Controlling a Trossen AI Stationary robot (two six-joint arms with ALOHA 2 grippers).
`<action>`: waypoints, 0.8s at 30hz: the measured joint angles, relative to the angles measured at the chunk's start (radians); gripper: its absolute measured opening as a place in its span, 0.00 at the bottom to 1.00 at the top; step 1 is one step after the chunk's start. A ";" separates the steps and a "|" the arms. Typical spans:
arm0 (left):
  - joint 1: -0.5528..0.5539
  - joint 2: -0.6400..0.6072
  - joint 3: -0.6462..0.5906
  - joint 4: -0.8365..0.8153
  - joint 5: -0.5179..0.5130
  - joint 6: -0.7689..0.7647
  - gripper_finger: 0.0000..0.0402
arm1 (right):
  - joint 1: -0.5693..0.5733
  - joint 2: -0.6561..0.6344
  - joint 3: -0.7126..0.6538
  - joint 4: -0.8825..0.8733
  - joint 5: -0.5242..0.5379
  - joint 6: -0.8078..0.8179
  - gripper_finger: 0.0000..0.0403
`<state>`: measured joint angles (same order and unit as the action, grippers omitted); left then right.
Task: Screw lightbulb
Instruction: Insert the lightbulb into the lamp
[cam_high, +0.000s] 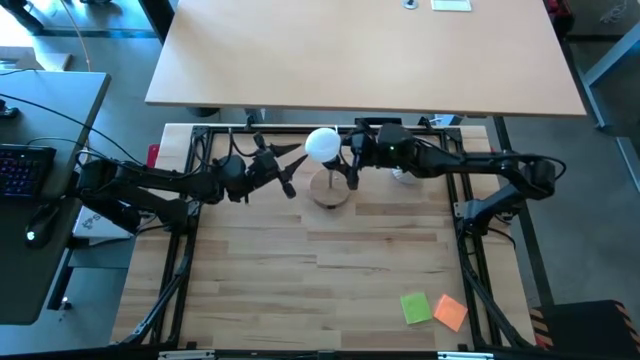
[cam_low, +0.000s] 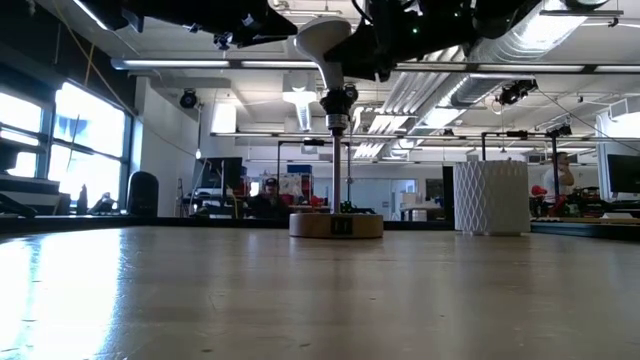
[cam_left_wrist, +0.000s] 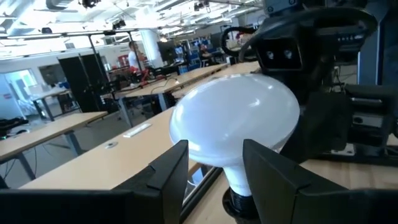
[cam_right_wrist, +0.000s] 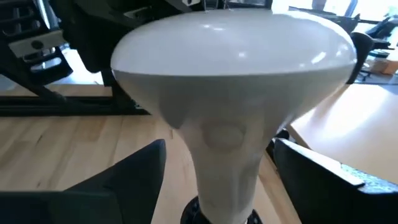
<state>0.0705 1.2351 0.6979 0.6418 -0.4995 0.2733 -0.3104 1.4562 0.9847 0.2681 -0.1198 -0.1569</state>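
Note:
The white lightbulb sits crooked in the black socket, so the robot's right gripper should grip the lightbulb's neck (cam_low: 331, 74), lift it clear and put it in straight before screwing it.
The white lightbulb (cam_high: 322, 143) stands upright at the table's far middle. Its screw end sits in the black socket (cam_low: 338, 100), which tops a thin stem on the round wooden lamp base (cam_low: 336, 224). My right gripper (cam_right_wrist: 217, 149) is open. It comes level from the right, with one finger on each side of the bulb's neck (cam_right_wrist: 221, 155) and a gap showing on both sides. My left gripper (cam_left_wrist: 214, 149) is open too. It points level at the bulb from the left, and in the high view (cam_high: 290, 172) it stops just short of it.
A white ribbed cup (cam_low: 490, 197) stands right of the lamp base, under my right arm. A green note (cam_high: 416, 307) and an orange note (cam_high: 451, 312) lie near the table's near right corner. A second tabletop (cam_high: 370, 60) lies beyond the far edge.

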 joint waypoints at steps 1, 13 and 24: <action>0.002 0.000 0.000 0.002 0.001 0.000 0.37 | -0.004 0.005 0.008 -0.003 -0.010 -0.001 0.73; 0.029 0.013 0.024 0.015 0.066 -0.025 0.37 | -0.018 0.035 0.028 0.007 -0.041 -0.015 0.63; 0.029 0.018 0.026 0.020 0.067 -0.028 0.37 | -0.041 0.038 0.026 0.013 -0.095 0.031 0.38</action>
<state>0.0990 1.2530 0.7242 0.6621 -0.4325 0.2457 -0.3513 1.4944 1.0105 0.2807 -0.2144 -0.1258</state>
